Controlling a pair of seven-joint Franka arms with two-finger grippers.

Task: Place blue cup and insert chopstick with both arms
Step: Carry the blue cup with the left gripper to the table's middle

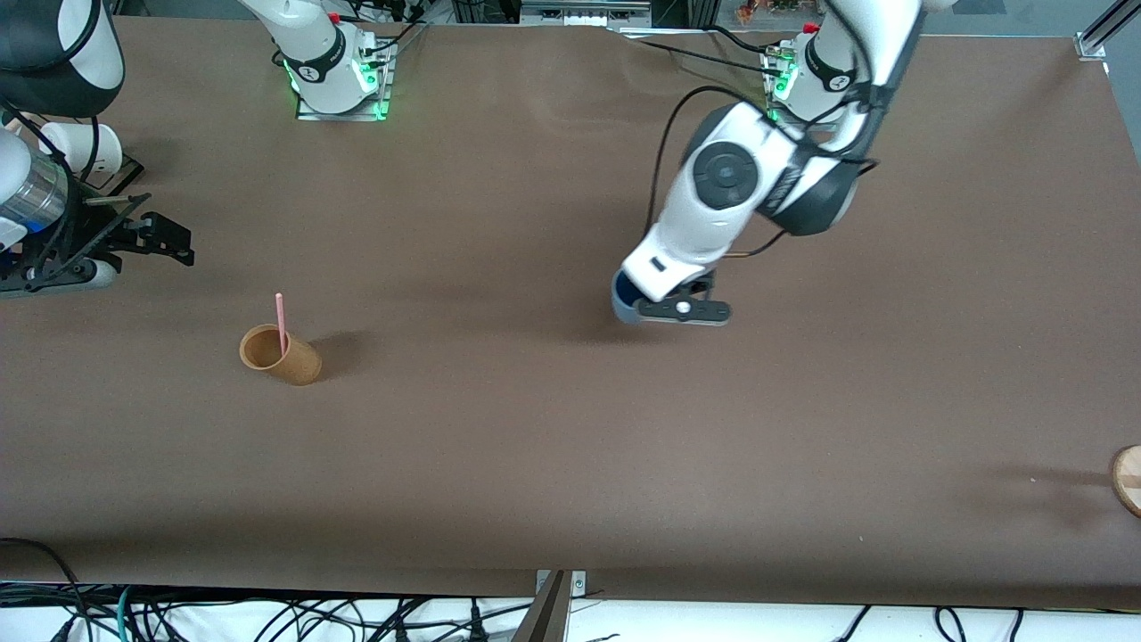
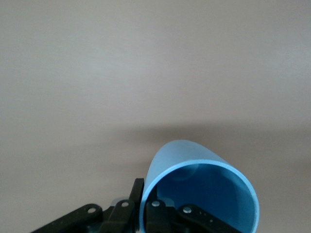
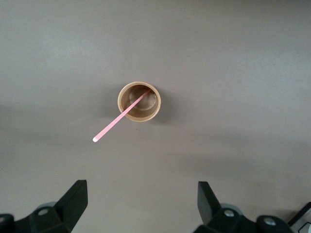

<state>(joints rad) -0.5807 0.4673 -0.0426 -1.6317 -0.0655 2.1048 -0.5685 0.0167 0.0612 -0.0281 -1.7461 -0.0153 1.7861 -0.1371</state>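
Observation:
The blue cup, now held well above the table and still left of its middle, will be set free by my left gripper on the bare table [image 1: 555,337] between where that gripper is now and the brown cup, nearer that gripper.
My left gripper [image 1: 685,308] is shut on the wall of the blue cup [image 1: 624,300], one finger inside and one outside, holding it well above the table, still left of the table's middle. In the left wrist view the blue cup [image 2: 204,179] shows its open mouth beside the left gripper [image 2: 146,191]. The pink chopstick [image 1: 281,323] stands leaning in a tan-brown cup [image 1: 281,355] toward the right arm's end of the table. My right gripper [image 1: 168,239] is open and empty, high up beside that cup. The right wrist view shows the right gripper [image 3: 141,194], brown cup [image 3: 139,102] and chopstick [image 3: 119,119].
A white cup [image 1: 85,147] sits on a black stand at the right arm's end of the table. A round wooden object [image 1: 1128,480] lies at the table's edge at the left arm's end. The brown table [image 1: 570,464] stretches wide around both cups.

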